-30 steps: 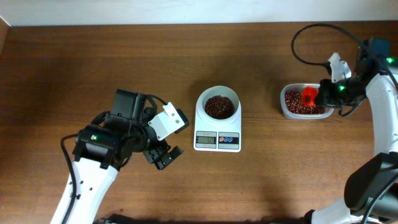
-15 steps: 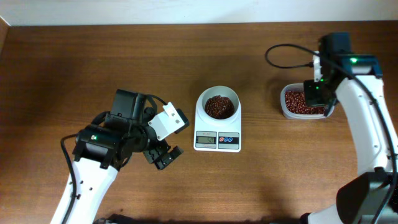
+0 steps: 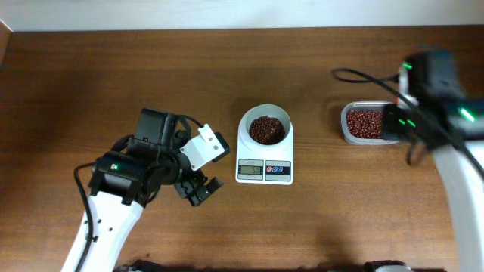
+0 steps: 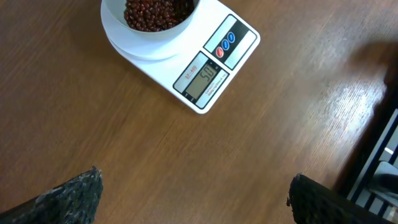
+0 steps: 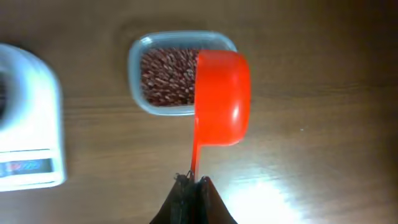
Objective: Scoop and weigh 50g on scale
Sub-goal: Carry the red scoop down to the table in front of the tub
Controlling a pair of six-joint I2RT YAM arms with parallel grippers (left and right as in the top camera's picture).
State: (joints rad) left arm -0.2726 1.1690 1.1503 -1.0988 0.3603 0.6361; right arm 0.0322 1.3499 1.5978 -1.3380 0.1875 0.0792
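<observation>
My right gripper needs to set the red scoop, which hangs over the tub of beans now, down on the bare wood (image 3: 342, 195) (image 5: 134, 196) next to the white scale, in front of the tub.
The white scale (image 3: 265, 162) stands mid-table, and its round bowl (image 3: 265, 115) holds a heap of dark red-brown beans (image 3: 266, 129). In the left wrist view the scale (image 4: 214, 59) has a lit display. My left gripper (image 3: 198, 189) hovers over bare wood left of the scale, open and empty (image 4: 194, 186). My right gripper (image 5: 194, 182) is shut on the thin handle of an orange scoop (image 5: 222, 99). The scoop hangs over the right end of the clear tub (image 5: 143, 46) of beans. In the overhead view the right arm (image 3: 423, 113) is blurred and hides the scoop.
The clear tub (image 3: 344, 125) of beans sits right of the scale. A pale wall strip (image 3: 227, 13) borders the far edge of the wooden table. A black cable (image 3: 363, 79) loops above the tub.
The right arm has lifted the scoop out of the tub's beans and swung to the right, still in motion. The left arm and the scale have not moved.
</observation>
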